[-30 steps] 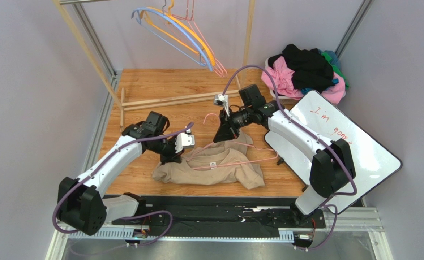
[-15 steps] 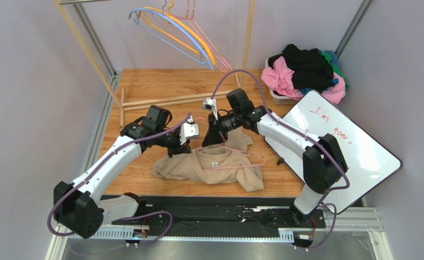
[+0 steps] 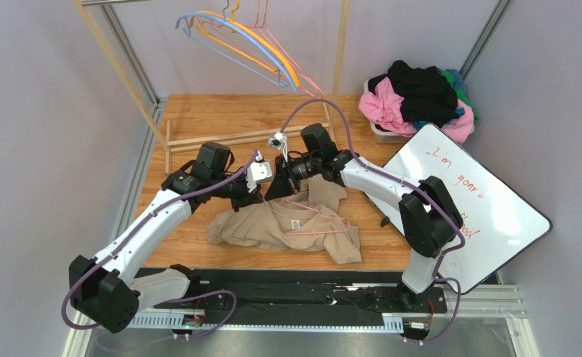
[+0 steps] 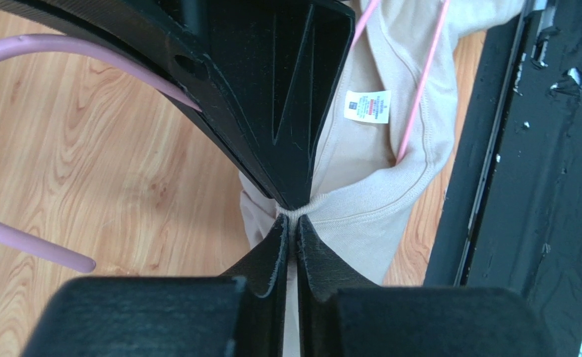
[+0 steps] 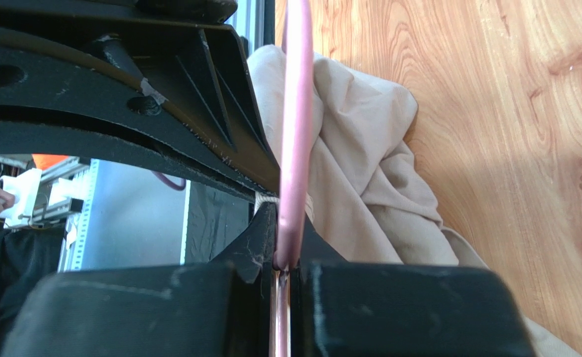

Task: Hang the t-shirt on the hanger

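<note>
The hanger's far end is outside the collar while the robot's right gripper holds the hanger's hook, so the left gripper should pinch collar and hanger together [image 4: 306, 210].
The tan t-shirt [image 3: 286, 227] lies crumpled on the wooden table, its white neck label [image 4: 367, 106] showing. The thin pink wire hanger [image 3: 323, 225] lies across its chest, and one end goes into the collar. My left gripper [image 3: 255, 195] is shut on the shirt's ribbed collar [image 4: 346, 204] and holds it up. My right gripper [image 3: 277, 190] is shut on the hanger's wire [image 5: 295, 126] near the hook, right beside the left gripper. The pink hook [image 4: 40, 52] curls by the left fingers.
Blue, orange and pink hangers [image 3: 256, 52] hang on a wooden rack at the back. A bin of pink, black and green clothes [image 3: 420, 100] stands at the back right. A whiteboard [image 3: 473, 201] lies to the right. A black rail [image 3: 301, 294] runs along the near edge.
Both grippers have moved closer together. The right one has carried the hanger's hook end towards the left one, and the collar is lifted. The shirt has shifted slightly left.
</note>
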Available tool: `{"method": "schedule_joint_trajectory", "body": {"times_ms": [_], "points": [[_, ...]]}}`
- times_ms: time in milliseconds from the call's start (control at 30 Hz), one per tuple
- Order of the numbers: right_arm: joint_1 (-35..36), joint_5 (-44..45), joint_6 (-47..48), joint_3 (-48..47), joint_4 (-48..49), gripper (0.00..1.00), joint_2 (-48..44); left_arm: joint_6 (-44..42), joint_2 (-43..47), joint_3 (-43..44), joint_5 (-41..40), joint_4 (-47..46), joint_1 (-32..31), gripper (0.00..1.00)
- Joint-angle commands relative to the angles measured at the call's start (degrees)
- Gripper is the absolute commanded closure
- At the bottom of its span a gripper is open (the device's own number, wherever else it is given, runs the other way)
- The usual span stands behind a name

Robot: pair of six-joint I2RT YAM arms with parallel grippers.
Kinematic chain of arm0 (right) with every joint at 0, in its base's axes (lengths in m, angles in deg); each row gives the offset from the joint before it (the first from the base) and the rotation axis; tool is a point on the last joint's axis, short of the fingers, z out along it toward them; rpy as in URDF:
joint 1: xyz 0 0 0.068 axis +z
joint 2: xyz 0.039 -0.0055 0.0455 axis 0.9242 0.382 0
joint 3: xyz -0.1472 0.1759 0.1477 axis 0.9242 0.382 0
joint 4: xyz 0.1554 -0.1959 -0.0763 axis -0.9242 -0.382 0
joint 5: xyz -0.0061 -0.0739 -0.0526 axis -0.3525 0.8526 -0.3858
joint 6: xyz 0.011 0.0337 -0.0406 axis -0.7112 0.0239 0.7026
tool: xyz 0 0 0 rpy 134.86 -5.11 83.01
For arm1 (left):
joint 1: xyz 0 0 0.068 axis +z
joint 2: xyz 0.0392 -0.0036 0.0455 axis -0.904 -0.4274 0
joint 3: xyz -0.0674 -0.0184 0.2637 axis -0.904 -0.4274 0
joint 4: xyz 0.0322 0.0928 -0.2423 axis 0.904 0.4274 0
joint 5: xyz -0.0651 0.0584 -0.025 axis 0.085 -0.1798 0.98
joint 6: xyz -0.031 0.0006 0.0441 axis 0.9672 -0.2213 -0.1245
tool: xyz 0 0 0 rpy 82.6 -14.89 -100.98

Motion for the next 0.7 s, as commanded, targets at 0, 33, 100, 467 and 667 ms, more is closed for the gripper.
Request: {"method": "schedule_joint_trajectory", "body": {"times_ms": [0, 33, 100, 467, 667], "points": [[0.7, -2.7, -3.9, -1.2, 7.5, 1.00, -0.6, 0.5, 1.0, -1.0, -2.3, -3.7, -0.4, 0.87], [0.7, -2.8, -3.9, -1.1, 7.6, 1.00, -0.7, 0.2, 1.1, -1.3, -2.8, -3.5, -0.4, 0.82], [0.7, -3.3, -3.8, -0.5, 7.9, 1.00, -1.2, -0.4, 1.0, -2.1, -3.3, -3.2, -0.3, 0.75], [1.4, -4.7, -5.6, -0.7, 9.4, 1.00, -2.2, -0.3, 0.8, -1.7, 0.3, -3.1, -0.3, 0.98], [-3.2, -1.1, 0.4, -3.5, -9.6, 0.32, -8.9, -6.8, 7.8, -4.9, -0.1, 0.4, -0.4, 1.00]]}}
